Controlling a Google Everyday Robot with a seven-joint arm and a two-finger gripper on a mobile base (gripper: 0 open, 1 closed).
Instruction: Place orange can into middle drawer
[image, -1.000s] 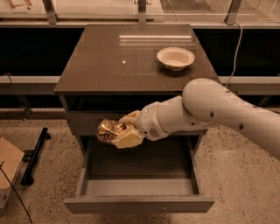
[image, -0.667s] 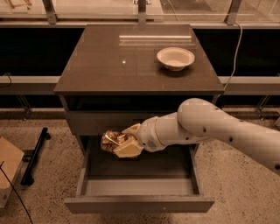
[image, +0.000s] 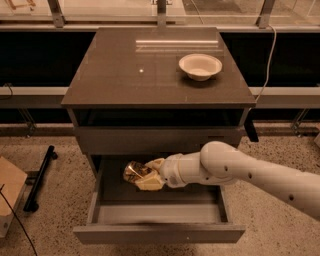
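My gripper is going to release the orange can, now held high above the drawer, on the open middle drawer's bottom (image: 162, 198), about halfway between its sides.
The middle drawer (image: 159, 232) is pulled out from the grey cabinet and stands open, a deep grey box with a low plain front. My white arm reaches in from the right. My gripper (image: 145, 176) is shut on the shiny golden-orange can (image: 135, 172) and holds it over the left part of the open drawer. I cannot tell whether the can touches the drawer floor.
A white round bowl (image: 200, 66) sits on the cabinet top (image: 125, 75) at the right rear. A taller closed grey drawer panel (image: 150, 140) is above the open drawer. A black stand (image: 40, 177) and a cardboard box (image: 10, 192) lie on the floor at left.
My arm has lowered and drawn in, carrying the can from in front of the upper panel down toward the open drawer.
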